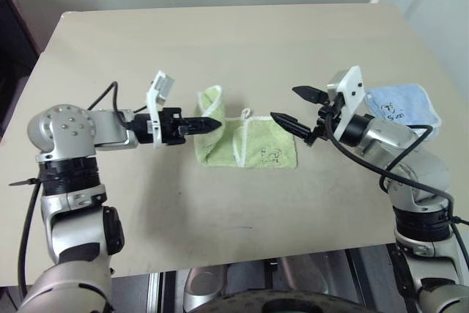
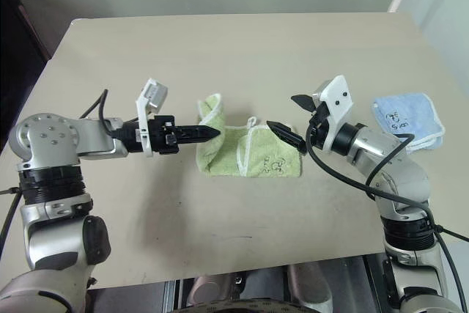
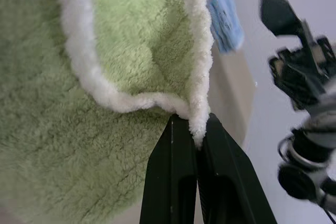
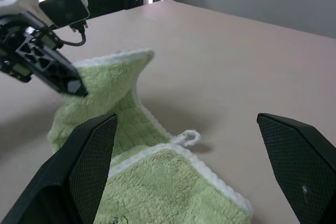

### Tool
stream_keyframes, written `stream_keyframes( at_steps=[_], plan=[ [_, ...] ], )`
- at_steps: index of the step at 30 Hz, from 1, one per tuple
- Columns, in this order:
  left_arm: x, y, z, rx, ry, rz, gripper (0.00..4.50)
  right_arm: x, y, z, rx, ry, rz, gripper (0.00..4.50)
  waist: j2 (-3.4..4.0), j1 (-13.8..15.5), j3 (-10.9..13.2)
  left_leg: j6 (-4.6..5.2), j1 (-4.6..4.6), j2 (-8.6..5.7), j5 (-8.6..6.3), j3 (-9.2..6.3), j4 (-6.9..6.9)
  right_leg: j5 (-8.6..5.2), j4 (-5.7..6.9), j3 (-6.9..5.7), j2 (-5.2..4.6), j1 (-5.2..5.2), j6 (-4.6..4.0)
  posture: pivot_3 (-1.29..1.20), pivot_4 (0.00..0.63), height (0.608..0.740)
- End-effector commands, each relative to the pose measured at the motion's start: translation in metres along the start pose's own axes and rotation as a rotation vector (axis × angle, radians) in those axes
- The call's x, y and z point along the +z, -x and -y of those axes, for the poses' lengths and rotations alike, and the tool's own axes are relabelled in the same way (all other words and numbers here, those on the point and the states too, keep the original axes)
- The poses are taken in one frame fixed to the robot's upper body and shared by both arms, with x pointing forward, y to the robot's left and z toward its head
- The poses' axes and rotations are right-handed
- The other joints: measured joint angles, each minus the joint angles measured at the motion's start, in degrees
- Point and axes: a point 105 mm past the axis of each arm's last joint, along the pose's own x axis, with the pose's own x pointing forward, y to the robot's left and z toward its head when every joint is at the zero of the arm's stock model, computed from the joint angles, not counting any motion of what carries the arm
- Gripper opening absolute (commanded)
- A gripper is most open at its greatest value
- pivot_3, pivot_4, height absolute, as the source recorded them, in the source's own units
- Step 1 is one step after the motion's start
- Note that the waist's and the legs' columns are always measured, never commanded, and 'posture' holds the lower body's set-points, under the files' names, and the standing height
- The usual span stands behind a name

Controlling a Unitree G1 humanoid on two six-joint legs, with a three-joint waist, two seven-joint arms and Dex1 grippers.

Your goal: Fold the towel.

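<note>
Next, I release the raised flap's white edge with my left gripper on the towel's flat end point(image 1: 290, 149), next to the black doodle mark.
The light green towel point(image 1: 249, 144) with white edging lies in the middle of the table, its left part lifted off the surface. My left gripper point(image 1: 212, 124) is shut on the towel's white edge point(image 3: 198, 121) and holds that raised flap up, pointing toward the right. A small white loop tag point(image 4: 188, 138) shows at the towel's far edge, and a black doodle mark point(image 1: 272, 155) on its flat right half. My right gripper point(image 1: 300, 111) hovers open just above the towel's right end, with nothing between its fingers point(image 4: 92, 161).
A smaller light blue cloth point(image 1: 401, 108) with white edging lies at the table's right side, behind my right arm. The beige table point(image 1: 220, 42) has bare room at the back and along the front edge.
</note>
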Motion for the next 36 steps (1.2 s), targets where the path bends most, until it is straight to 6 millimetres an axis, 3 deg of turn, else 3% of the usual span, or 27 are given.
stream_keyframes(
  at_steps=[1, 13, 17, 24, 36],
  plan=[
    [0.003, -0.012, 0.02, -0.076, -0.052, -0.038, 0.06, 0.018, 0.007, 0.0, -0.028, 0.025, 0.07, 4.5, 0.0, 0.0, 0.0, 0.01, 0.0, 0.0, 0.0, 0.0, 0.0, 0.0, 0.0, 0.0, 0.0, 0.01, 0.02, 0.0, 0.15, 0.74],
    [-0.012, -0.056, 0.03, -0.139, -0.053, -0.162, 0.06, 0.019, 0.017, 0.003, -0.096, 0.029, 0.07, 4.5, 0.0, 0.2, 0.0, 0.21, 0.11, 0.0, 0.11, -0.01, 0.03, -0.17, -0.43, 0.01, -0.01, 0.41, 0.85, 0.0, 0.15, 0.74],
    [-0.025, -0.078, 0.028, -0.141, -0.058, -0.216, 0.06, 0.016, 0.022, 0.004, -0.123, 0.039, 0.049, 4.5, 0.0, 0.4, 0.0, 0.37, 0.15, 0.0, 0.07, -0.02, 0.03, -0.02, -0.86, 0.01, -0.01, 0.67, 0.99, 0.0, 0.15, 0.74],
    [-0.031, -0.094, 0.027, -0.161, -0.077, -0.233, 0.06, 0.015, 0.027, 0.006, -0.153, 0.032, 0.046, 4.5, 0.0, 0.5, 0.0, 0.56, 0.13, -0.02, -0.05, 0.01, 0.19, -0.01, -0.94, 0.03, -0.06, 0.76, 1.1, 0.0, 0.15, 0.74],
    [-0.025, -0.118, 0.035, -0.227, -0.111, -0.2, 0.06, 0.013, 0.029, 0.008, -0.189, 0.031, 0.045, 4.5, 0.0, 0.7, 0.0, 0.72, 0.12, -0.03, -0.14, 0.01, 0.23, -0.02, -0.97, 0.03, -0.07, 0.83, 1.27, 0.0, 0.15, 0.74]
  ],
)
